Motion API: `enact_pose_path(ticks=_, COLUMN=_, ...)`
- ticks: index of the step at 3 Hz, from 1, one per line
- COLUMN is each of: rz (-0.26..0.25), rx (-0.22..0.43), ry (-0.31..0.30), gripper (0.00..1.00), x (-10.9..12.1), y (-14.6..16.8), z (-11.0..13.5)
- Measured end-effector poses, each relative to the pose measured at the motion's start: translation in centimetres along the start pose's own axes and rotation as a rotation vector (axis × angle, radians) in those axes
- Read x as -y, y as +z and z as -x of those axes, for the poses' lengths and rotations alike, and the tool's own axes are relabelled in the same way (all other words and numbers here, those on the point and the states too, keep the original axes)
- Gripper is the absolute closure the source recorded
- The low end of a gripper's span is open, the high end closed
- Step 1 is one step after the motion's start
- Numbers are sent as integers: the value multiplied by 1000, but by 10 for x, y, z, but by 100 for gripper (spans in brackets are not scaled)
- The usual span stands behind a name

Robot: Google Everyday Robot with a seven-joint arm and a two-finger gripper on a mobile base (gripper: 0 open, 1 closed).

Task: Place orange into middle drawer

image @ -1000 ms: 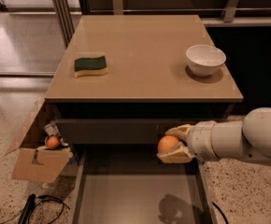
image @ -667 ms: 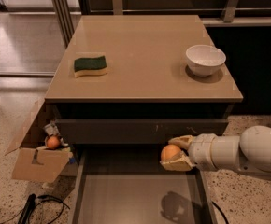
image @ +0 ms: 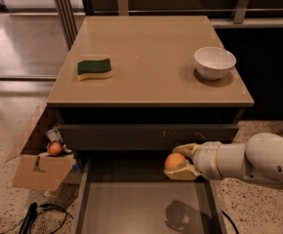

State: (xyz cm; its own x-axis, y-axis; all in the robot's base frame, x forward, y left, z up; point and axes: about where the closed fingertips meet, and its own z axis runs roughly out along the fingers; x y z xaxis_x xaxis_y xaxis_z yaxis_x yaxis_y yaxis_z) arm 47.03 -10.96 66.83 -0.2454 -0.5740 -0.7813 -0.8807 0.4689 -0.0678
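Note:
My gripper has the orange. It will let go of it on the middle drawer's flat bottom [image: 147,197], about halfway between the drawer's sides.
The orange [image: 174,161], round and pale orange, sits between the tan fingers of my gripper [image: 179,161], which is shut on it. The white arm comes in from the right. The gripper holds the orange over the back right part of the open middle drawer [image: 131,206], a wide shallow grey-brown drawer with a flat floor. The orange's shadow falls on the drawer floor below. The dark grey front of the upper drawer [image: 146,136] is just behind the gripper.
On the tan cabinet top [image: 151,77] lie a green and yellow sponge [image: 94,68] at the left and a white bowl [image: 214,61] at the right. An open cardboard box [image: 39,167] with a small reddish-orange ball [image: 55,148] stands on the floor at the left.
My gripper has moved down with the orange, from level with the upper drawer front to lower over the open middle drawer.

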Motion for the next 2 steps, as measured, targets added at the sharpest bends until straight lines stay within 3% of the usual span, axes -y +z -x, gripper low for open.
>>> enact_pose_path(ticks=1, rz=106, rx=-3, ry=82, gripper=100, x=-37, y=64, z=-39)
enact_pose_path(ticks=2, rz=152, rx=5, ry=121, gripper=100, x=-60, y=103, z=-71)
